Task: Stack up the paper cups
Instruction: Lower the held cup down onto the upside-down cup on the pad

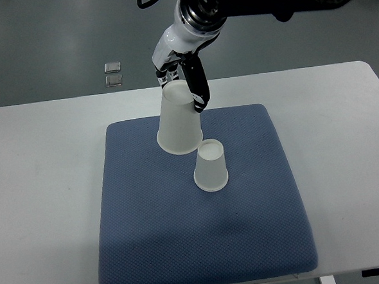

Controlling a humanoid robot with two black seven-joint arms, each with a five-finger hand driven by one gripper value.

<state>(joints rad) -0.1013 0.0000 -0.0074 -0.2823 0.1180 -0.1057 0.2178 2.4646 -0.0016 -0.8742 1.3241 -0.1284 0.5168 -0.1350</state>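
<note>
Next, I let go of the paper cup in my right gripper over the upturned base of the cup (209,146) that stands on the blue mat.
My right hand (180,78) reaches in from the top right on a black and white arm. Its fingers are shut on the base of a white paper cup (177,123), which is upside down and slightly tilted over the far part of the blue mat (202,238); I cannot tell if its rim touches the mat. A second white paper cup (211,167) stands upside down on the mat just to the front right of the held cup, close to its rim. The left arm does not show.
The blue mat lies on a white table (44,189). Two small square objects (113,73) lie on the grey floor beyond the table's far edge.
</note>
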